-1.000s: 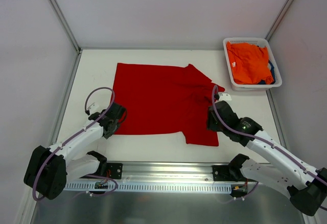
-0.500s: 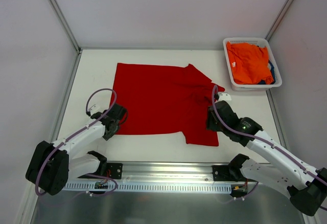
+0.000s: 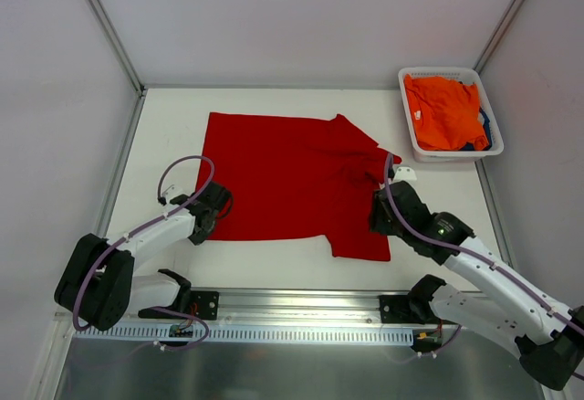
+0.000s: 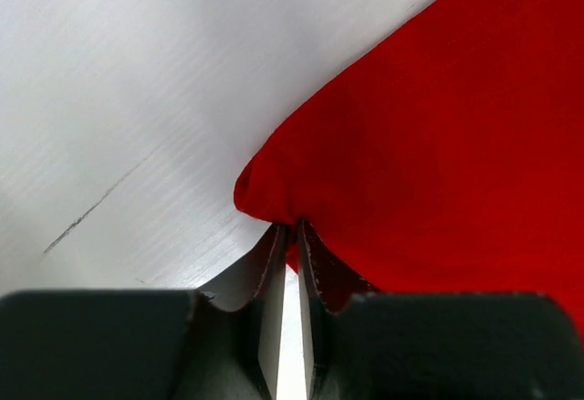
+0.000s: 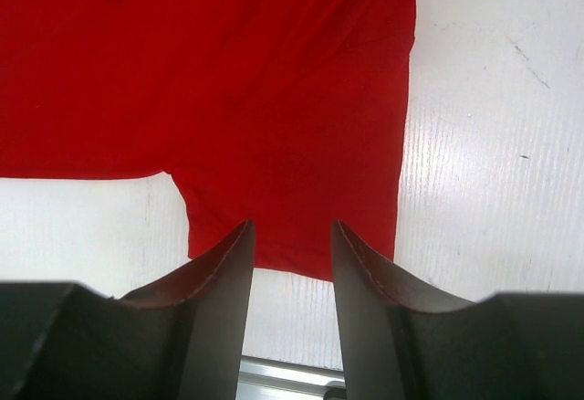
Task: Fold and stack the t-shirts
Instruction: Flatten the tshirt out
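My right gripper is going to close on the near sleeve's outer hem corner [image 3: 388,259] [image 5: 392,258] of the red t-shirt, which is the corner farthest from my left gripper.
A bright red t-shirt [image 3: 287,176] lies spread on the white table. My left gripper [image 3: 206,224] is at its near-left corner; in the left wrist view [image 4: 294,226] the jaws are shut on a bunched corner of the red t-shirt [image 4: 438,144]. My right gripper [image 3: 379,220] is open over the shirt's near-right sleeve; in the right wrist view [image 5: 292,236] the jaws stand apart above the red t-shirt's [image 5: 274,80] sleeve hem. An orange t-shirt [image 3: 445,110] lies in the basket, with a sliver of a dark blue one [image 3: 484,126] beside it.
The white plastic basket [image 3: 407,128] sits at the table's far right corner. White walls with metal posts enclose the table. A metal rail [image 3: 301,313] runs along the near edge by the arm bases.
My left gripper has moved down a little at the shirt's near-left corner. The right arm has barely moved.
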